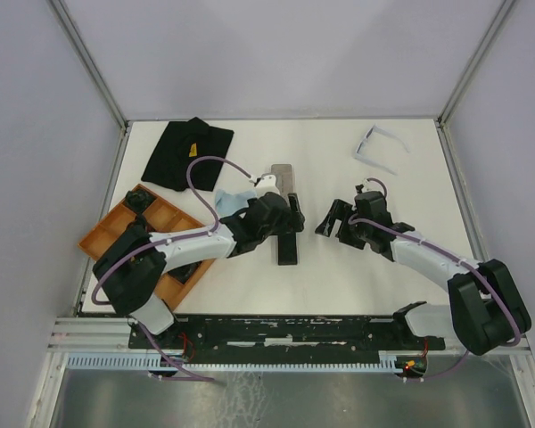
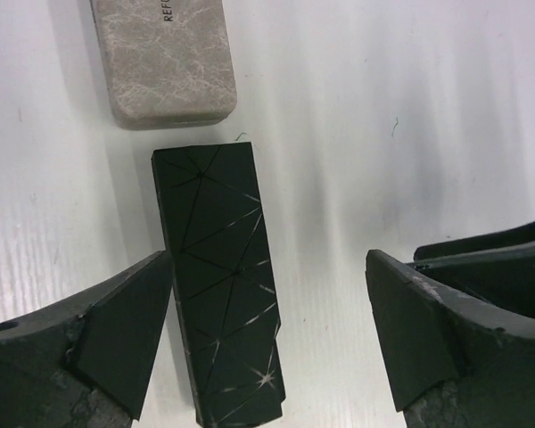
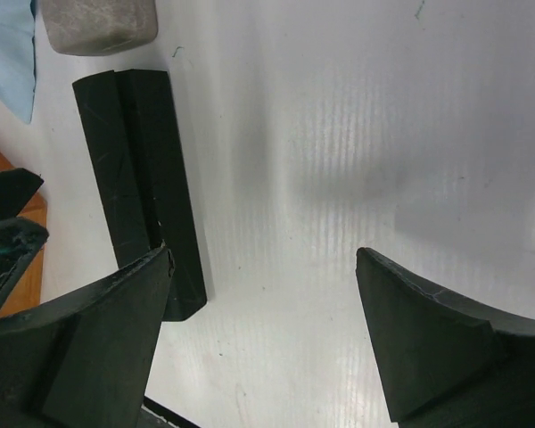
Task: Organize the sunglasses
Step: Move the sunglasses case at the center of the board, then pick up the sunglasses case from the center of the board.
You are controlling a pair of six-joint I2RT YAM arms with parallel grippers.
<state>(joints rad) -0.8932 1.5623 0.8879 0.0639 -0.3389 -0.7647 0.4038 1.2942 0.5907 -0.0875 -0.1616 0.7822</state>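
My left gripper will grab its long sides [image 2: 269, 267] and lift the black case for my right gripper to open, as the case lies flat and off-centre between my left gripper's fingers.
A pair of sunglasses [image 1: 379, 147] with a thin pale frame lies unfolded at the back right of the table, far from both grippers. My left gripper [image 1: 292, 214] [image 2: 267, 339] stands open just above a black oblong case [image 1: 288, 239] [image 2: 221, 281] with a pattern of thin lines. That case lies flat between the fingers, close to the left finger [image 2: 125, 339], and is not gripped. To the right of the case my right gripper [image 1: 332, 219] [image 3: 263, 330] is open over bare table, and its left finger [image 3: 107, 339] overlaps the black case's [image 3: 141, 178] near end in the right wrist view.
A grey marbled case [image 1: 283, 176] [image 2: 165, 58] [image 3: 98, 22] lies just beyond the black one. A light blue cloth [image 1: 232, 201] [image 3: 7, 53] is left of it. A black cloth [image 1: 187, 153] lies at the back left and an orange compartment tray [image 1: 147, 223] at the left edge.
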